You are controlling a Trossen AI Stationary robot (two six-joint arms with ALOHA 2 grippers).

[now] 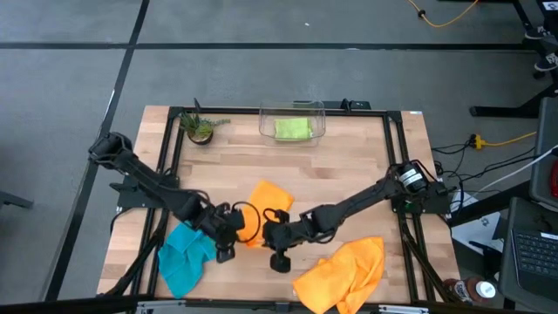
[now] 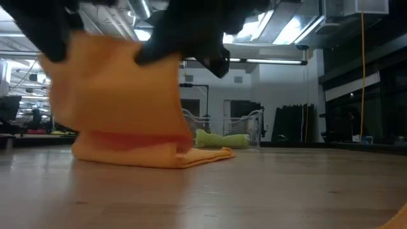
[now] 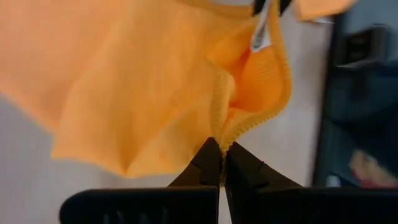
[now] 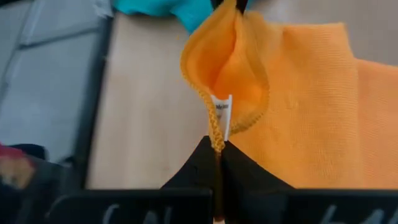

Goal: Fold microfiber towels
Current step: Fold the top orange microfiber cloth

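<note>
I will release the raised hem on the mid-table orange towel's far corner [image 1: 260,184] nearest the potted plant with my left gripper.
An orange microfiber towel [image 1: 268,201] sits mid-table between my two grippers. Its near edge is raised, and its far part [image 2: 191,156] lies on the wood. My left gripper [image 1: 235,228] and my right gripper [image 1: 274,232] are both shut on that raised edge, close together. A teal towel [image 1: 185,255] lies crumpled at the near left. A second orange towel [image 1: 344,270] lies crumpled at the near right. A lime green towel [image 1: 292,129] rests inside the clear bin [image 1: 319,113] at the far edge. My left gripper [image 3: 222,163] pinches the orange towel's stitched hem [image 3: 219,127] between its two fingers, slanting down from the table's left. The cloth rises from the fingers in a slack pouch. My right gripper [image 4: 217,155] pinches the same hem [image 4: 215,127] right beside the white label [image 4: 222,112], slanting down from the table's right. The hem between the two holds sags in a loose loop.
A small potted plant [image 1: 200,129] stands at the far left. A black frame rail [image 1: 394,166] runs around the tabletop. Bare wood lies between the bin and the held towel.
</note>
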